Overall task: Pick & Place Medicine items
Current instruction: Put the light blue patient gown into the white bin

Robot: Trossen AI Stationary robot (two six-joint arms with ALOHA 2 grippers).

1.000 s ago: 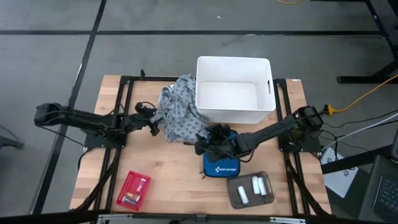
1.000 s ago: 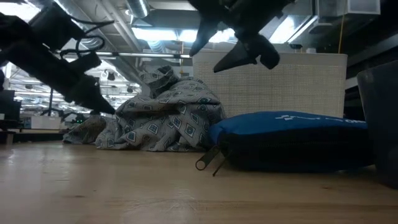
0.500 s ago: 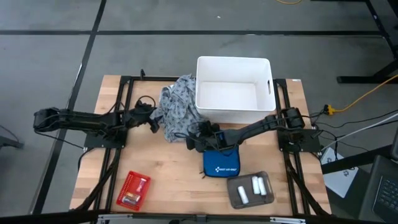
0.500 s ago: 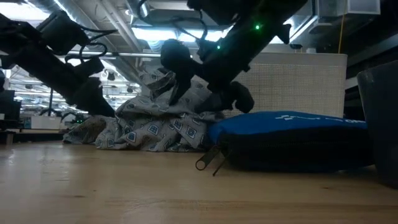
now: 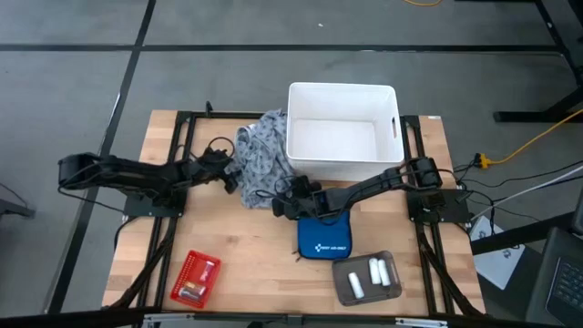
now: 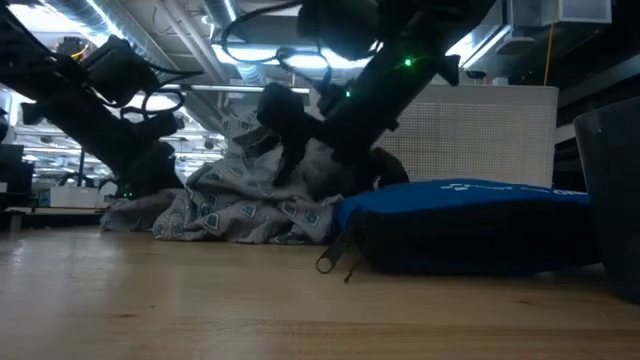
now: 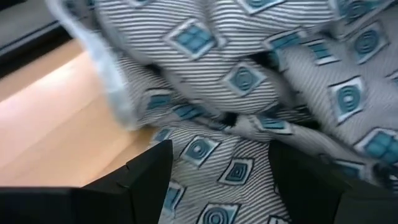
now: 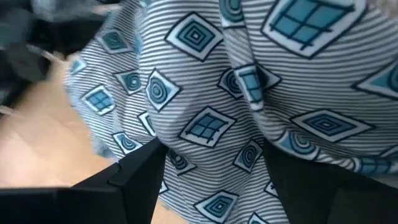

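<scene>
Next, my left gripper grabs the folded edge [image 5: 242, 175] [image 7: 217, 165] of the grey patterned cloth, on the side farthest away from the white bin.
Three white medicine rolls [image 5: 372, 273] lie in a grey tray [image 5: 346, 293] at the table's near right. Neither gripper is near them. A grey patterned cloth [image 5: 260, 157] is heaped on the table against the white bin's left wall. My left gripper [image 5: 229, 179] is open at the cloth's left edge, with cloth [image 7: 249, 81] between its fingers in the left wrist view. My right gripper [image 5: 281, 203] is open at the cloth's near edge, low over the heap [image 6: 250, 200]. Its wrist view is filled with cloth [image 8: 205, 93]. My left gripper [image 7: 221, 180] slants down from the table's left, and folds of the cloth's left edge lie between its open fingers. I cannot tell whether they touch. My right gripper [image 8: 214, 180] slants down from the right with cloth between its open fingers. Whether they touch it, I cannot tell.
A white bin [image 5: 344, 169] stands at the far middle. A blue first-aid pouch [image 5: 325, 239] lies just near of my right gripper. A red basket [image 5: 195, 279] with small items sits at the near left. Bare wood lies between the basket and the pouch.
My right gripper has moved from above the blue pouch toward the table's left and far side, and has come down onto the near edge of the cloth. My left gripper has moved slightly right and down, closer to the cloth's left edge.
</scene>
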